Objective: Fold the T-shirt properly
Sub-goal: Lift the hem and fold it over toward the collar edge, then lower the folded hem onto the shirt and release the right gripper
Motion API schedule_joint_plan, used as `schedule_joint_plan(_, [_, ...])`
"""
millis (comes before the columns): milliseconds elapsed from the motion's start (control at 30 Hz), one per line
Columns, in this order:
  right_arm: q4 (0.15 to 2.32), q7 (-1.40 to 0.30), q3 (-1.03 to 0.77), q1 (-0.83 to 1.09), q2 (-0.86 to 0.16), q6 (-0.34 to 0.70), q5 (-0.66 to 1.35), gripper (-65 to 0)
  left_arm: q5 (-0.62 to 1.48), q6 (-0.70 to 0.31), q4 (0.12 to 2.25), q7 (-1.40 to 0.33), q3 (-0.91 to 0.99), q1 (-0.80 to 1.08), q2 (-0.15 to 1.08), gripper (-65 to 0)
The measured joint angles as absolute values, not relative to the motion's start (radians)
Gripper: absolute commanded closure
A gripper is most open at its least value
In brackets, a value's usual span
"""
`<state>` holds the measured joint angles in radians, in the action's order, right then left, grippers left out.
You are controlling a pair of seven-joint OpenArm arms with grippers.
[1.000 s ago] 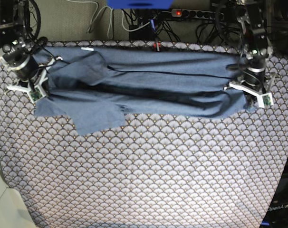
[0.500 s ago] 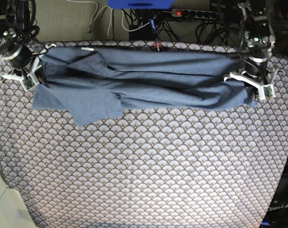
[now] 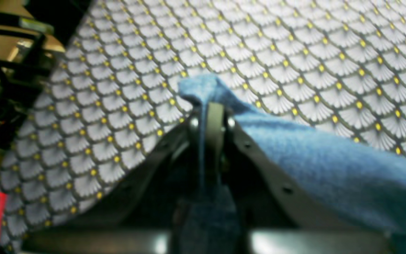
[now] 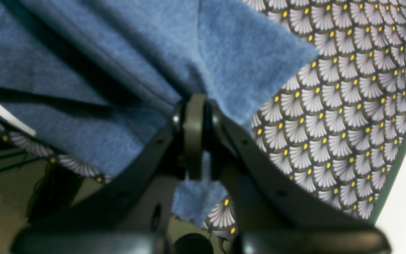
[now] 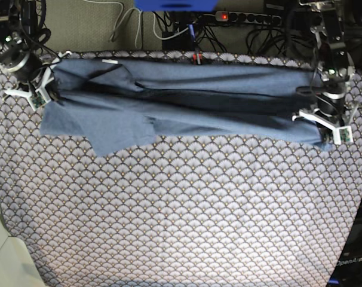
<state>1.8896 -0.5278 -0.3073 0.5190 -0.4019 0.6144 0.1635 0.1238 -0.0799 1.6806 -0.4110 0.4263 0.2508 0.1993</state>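
My left gripper will release the pinched end of the T-shirt, now stretched across the table's near part, onto its shadowed lower layer (image 5: 304,110), setting it just in front of the far part of the T-shirt.
The slate-blue T-shirt (image 5: 187,98) is stretched in a long band across the near part of the table, its plain side showing. A sleeve flap (image 5: 118,134) hangs toward the far side at the right. My left gripper (image 5: 329,133), at the right of the base view, is shut on the shirt's left end; the pinched cloth (image 3: 203,93) pokes out above the shut jaws. My right gripper (image 5: 42,89), at the left of the base view, is shut on the shirt's right end, with cloth (image 4: 224,53) spreading from its jaws. No lettering shows on the shirt.
The scallop-patterned tablecloth (image 5: 187,215) covers the table beyond the shirt. A power strip and cables (image 5: 241,21) lie off the near edge. The table's left edge (image 5: 360,197) runs close to my left arm. A white surface (image 5: 2,251) is at far right.
My left gripper moved outward and to the left, drawing the shirt's left end farther from my base and longer. My right gripper moved back toward the near right corner. The shirt is stretched tighter.
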Motion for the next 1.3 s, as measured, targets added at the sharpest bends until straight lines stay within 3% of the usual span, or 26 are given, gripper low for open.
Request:
schedule_joint_plan(233, [1.871,-0.525,-0.309,0.54,-0.402,0.614,0.164,0.0,0.124,-0.084,1.695,-0.408,0.422,0.239,0.226,-0.5])
schedule_joint_plan(600, [1.821,-0.52,-0.305,0.545,-0.401,0.614,0.165,0.0,0.127,-0.086,1.504,-0.405,0.4,0.196,0.238,-0.5])
schedule_joint_plan(967, [1.777,-0.516,-0.305,0.544,-0.401,0.614,0.165,0.0,0.123,-0.08,1.497,-0.398,0.332,0.205,0.238,-0.5])
schedule_joint_plan(1300, [1.682,-0.414,-0.305,0.544,-0.402,0.614,0.165,0.0,0.123,-0.08,1.497,-0.393,0.336,0.274,0.238,-0.8])
